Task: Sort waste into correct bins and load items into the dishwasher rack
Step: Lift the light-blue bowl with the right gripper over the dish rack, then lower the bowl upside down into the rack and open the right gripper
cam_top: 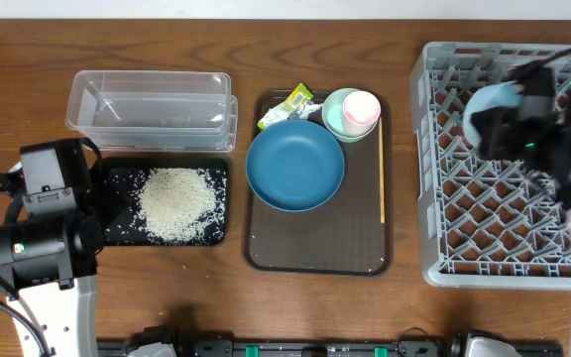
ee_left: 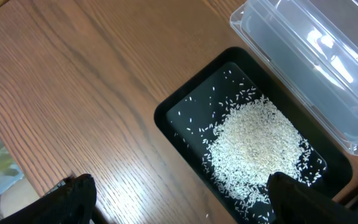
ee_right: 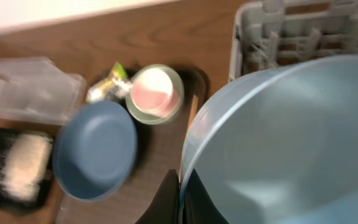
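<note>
I need to let go of the light-blue bowl with my right gripper, halfway along the grey dishwasher rack's side [cam_top: 494,172] closest to the brown tray.
My right gripper [ee_right: 181,186] is shut on the rim of the light-blue bowl [ee_right: 284,137], holding it over the grey dishwasher rack [cam_top: 484,228]; overhead the bowl [cam_top: 494,104] hangs near the rack's top left. On the brown tray sit the dark-blue plate [cam_top: 294,166], the mint-green bowl [cam_top: 337,121] with the pink cup [cam_top: 362,109] inside, a chopstick [cam_top: 382,174] and the yellow-green wrapper [cam_top: 287,106]. Rice [cam_top: 177,203] lies heaped in the black tray [cam_top: 122,223]. My left gripper [ee_left: 179,199] is open above the table beside that tray's edge, holding nothing.
The clear plastic tub [cam_top: 152,109] stands behind the black tray, with nothing showing inside it. The brown serving tray [cam_top: 315,253] lies between the bins and the rack. Bare wood runs along the table's front edge.
</note>
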Robot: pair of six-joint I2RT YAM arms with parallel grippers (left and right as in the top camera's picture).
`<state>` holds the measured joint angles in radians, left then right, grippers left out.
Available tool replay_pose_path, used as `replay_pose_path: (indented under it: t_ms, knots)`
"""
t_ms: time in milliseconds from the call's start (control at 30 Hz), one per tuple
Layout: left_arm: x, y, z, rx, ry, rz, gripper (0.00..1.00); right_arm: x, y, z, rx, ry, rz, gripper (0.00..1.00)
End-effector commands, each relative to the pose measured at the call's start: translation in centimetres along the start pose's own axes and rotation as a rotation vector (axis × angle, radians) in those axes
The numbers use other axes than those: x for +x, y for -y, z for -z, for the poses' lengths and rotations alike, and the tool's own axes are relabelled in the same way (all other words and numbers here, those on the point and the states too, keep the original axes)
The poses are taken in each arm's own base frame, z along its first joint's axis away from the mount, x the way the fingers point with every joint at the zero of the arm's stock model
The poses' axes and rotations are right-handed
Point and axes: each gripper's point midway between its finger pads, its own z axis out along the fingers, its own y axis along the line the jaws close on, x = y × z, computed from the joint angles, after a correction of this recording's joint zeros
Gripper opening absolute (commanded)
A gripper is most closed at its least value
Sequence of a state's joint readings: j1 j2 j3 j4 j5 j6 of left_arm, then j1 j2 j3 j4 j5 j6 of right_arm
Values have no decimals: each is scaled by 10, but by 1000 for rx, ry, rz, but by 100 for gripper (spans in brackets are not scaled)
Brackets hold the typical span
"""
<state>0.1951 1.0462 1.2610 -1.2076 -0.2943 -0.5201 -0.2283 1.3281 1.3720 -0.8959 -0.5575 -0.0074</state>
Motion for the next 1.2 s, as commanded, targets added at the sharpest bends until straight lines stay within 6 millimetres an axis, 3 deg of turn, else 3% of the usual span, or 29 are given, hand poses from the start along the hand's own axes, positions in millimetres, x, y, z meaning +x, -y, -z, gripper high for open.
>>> replay_pose_path:
  t_ms: [0, 167, 467, 733, 967, 1167]
  knots:
    - [-1, -2, 0, -9, 1, 1, 90, -15, -11, 6, -329, 55, -33, 1]
    - [-1, -2, 0, -9, 2, 1, 91, -21, 18, -9, -491, 63, -155, 1]
    - [-1, -2, 0, -9, 1, 1, 91, -10, 30, -37, -795, 23, -338, 1]
    - [0, -2, -1, -11, -1, 0, 90, 21, 68, -61, -640, -84, -488, 1]
    - [0, -2, -1, -11, -2, 0, 91, 26, 93, -42, -604, -33, -517, 1]
    - [0, -2, -1, -11, -2, -1, 91, 36, 99, -38, -565, -46, -493, 1]
